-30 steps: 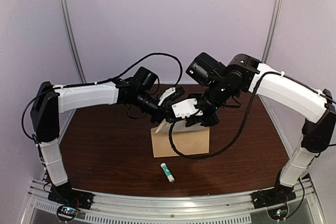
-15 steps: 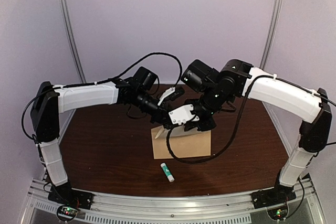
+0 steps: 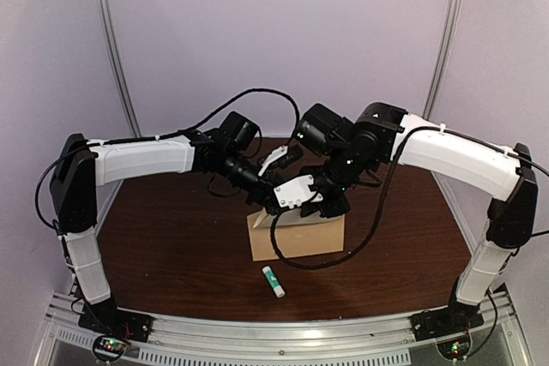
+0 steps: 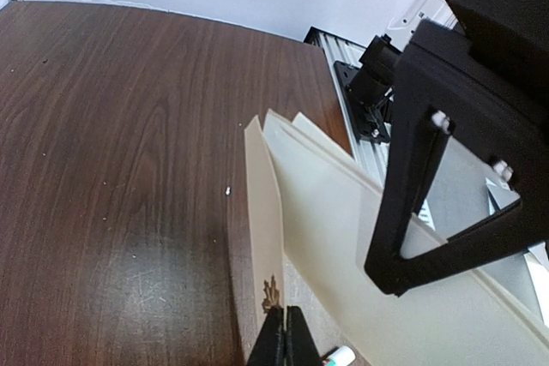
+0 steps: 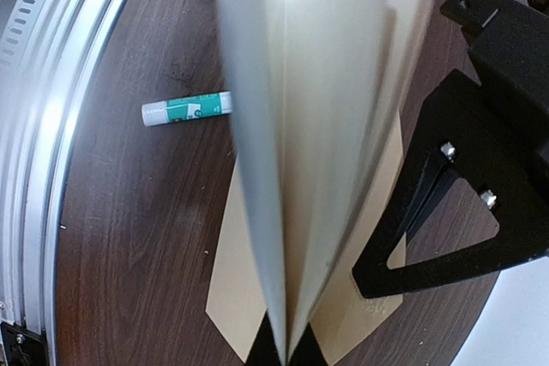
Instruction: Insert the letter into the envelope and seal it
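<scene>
The letter's panels fan apart above the envelope; my right gripper should open, then retake the letter's folded end [image 5: 288,302] with panels together before pushing it in.
The cream letter [image 5: 326,126] is folded into fanned panels and hangs just above the tan envelope [image 3: 300,236], which lies flat on the table. My right gripper [image 5: 287,353] is shut on the letter's folded end. My left gripper [image 4: 287,340] is shut on another edge of the letter [image 4: 343,237], right by a dark ornate border mark. In the top view the left gripper [image 3: 270,201] and the right gripper [image 3: 285,205] meet over the envelope's far left edge. The envelope [image 5: 236,297] shows its pointed flap beneath the sheet.
A green-and-white glue stick [image 3: 273,281] lies on the dark wooden table [image 3: 171,246] in front of the envelope, also seen as the glue stick [image 5: 187,109] in the right wrist view. A metal rail [image 3: 283,332] runs along the near edge. Walls close in behind.
My right arm has swung left and a little lower, carrying the letter closer over the envelope. The left arm has barely moved. Both grippers stay shut.
</scene>
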Controlling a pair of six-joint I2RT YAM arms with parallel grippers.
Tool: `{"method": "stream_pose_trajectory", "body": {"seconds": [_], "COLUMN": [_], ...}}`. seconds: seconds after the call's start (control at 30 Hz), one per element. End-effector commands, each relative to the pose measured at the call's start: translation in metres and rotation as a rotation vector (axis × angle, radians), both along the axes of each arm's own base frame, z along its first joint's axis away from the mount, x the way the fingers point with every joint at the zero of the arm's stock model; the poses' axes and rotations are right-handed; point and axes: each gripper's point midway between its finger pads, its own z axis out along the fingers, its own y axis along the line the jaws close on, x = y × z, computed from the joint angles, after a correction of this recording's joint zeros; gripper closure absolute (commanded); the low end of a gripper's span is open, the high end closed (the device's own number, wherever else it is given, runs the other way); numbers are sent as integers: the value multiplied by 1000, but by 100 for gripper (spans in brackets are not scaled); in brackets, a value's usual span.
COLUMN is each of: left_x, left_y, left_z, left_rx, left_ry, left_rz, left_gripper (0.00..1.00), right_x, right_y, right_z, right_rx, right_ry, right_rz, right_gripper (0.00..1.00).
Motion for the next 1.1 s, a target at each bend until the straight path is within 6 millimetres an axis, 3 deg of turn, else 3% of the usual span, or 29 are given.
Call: {"method": "stream_pose_trajectory", "body": {"seconds": [0.0, 0.33, 0.6, 0.8, 0.97, 1.07], "left_x": [-10, -11, -12, -9, -7, -7], "left_y": [-2, -3, -2, -3, -2, -2], "left_z": [24, 24, 23, 21, 15, 15], "left_rx": [-70, -72, -69, -59, -45, -45], "left_ry": [-53, -56, -51, -59, -55, -55], "left_rz": [-42, -46, -46, -34, -25, -26], "left_gripper": [100, 100, 100, 100, 100, 100], "right_x": [4, 5, 8, 14, 18, 21], "right_y": [7, 13, 4, 2, 2, -2], "right_z": [-5, -7, -36, -34, -15, -11], "right_rx": [-7, 3, -104, -97, -19, -10], "right_ry": [-16, -7, 14, -13, -49, -55], "right_rz": [5, 13, -13, -65, -103, -125], "right_gripper": [100, 100, 100, 100, 83, 79]}}
